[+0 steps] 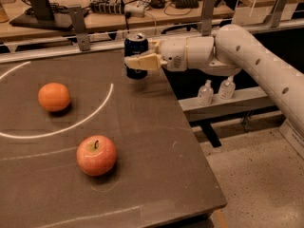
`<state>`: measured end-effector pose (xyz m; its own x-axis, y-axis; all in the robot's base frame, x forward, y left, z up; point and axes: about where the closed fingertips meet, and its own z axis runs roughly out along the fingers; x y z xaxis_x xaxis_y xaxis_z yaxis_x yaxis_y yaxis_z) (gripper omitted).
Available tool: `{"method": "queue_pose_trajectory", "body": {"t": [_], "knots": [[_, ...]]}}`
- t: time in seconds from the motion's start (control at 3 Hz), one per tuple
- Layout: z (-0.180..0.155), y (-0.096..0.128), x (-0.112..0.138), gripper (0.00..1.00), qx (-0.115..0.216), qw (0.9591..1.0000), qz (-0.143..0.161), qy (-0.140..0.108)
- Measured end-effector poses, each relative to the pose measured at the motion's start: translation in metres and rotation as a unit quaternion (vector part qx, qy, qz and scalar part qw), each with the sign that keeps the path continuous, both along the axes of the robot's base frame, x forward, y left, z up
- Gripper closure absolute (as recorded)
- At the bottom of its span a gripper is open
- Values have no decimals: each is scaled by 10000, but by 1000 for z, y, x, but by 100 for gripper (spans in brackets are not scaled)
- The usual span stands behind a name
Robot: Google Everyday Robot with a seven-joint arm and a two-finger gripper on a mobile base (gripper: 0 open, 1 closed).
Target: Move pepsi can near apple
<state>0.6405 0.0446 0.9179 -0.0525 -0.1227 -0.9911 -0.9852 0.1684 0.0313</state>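
I should set the pepsi can on the dark table (pixel 130 150) against the apple's arm side with my gripper. The can is now held slightly above the table.
The pepsi can (pixel 135 44) is dark navy with a silver top. It is held upright, slightly above the table's far right part. My gripper (pixel 138 56) comes in from the right and is shut on the can, one cream finger (pixel 142 61) across its front. The apple (pixel 96 155) is red-orange with a short dark stem. It sits on the table well in front of the can and a little to the left.
A plain orange fruit (pixel 54 97) sits at the left. A white arc (pixel 90 115) is drawn on the dark table (pixel 156 165). The table's right edge runs just under my arm. A rail with posts (pixel 78 25) lines the back. Two small bottles (pixel 216 90) stand on a low shelf at the right.
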Motion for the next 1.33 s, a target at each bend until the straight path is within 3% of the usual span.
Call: {"method": "queue_pose_trajectory", "body": {"t": [0.33, 0.67, 1.33], "knots": [[7, -9, -58, 100, 128, 9983, 574, 31], [1, -9, -97, 100, -53, 9953, 945, -219], [3, -8, -102, 100, -132, 9945, 987, -328]]}}
